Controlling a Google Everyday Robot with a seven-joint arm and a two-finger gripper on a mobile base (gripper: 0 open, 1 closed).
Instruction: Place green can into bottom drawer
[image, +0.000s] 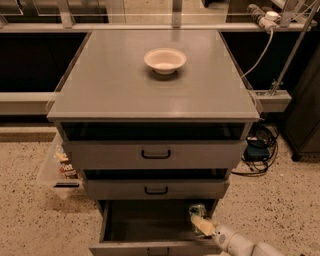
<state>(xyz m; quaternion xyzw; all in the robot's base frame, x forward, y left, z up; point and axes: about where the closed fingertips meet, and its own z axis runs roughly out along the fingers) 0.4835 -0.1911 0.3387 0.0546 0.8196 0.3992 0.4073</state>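
Next, my gripper releases the green can on the bottom drawer's dark bottom (184, 221), a little way in from the drawer's side that is near my arm. The can is now still held well above that bottom and needs to be lowered first.
The green can (196, 210) is small and shiny. It is held over the right end of the open bottom drawer (145, 222), still well above the drawer's dark bottom. My gripper (201, 220) reaches in from the lower right on a white arm. Its pale yellowish fingers (204, 227) are closed on the can's lower side. The can is held a little tilted, close to the drawer's right wall. The drawer's grey front panel (150, 248) lies at the bottom edge of the view.
A cream bowl (165, 60) stands on the grey cabinet top (100, 95). Two upper drawers with black handles (155, 154) are closed. A clear bin with small items (57, 169) lies on the floor at left. Cables (257, 150) lie at right.
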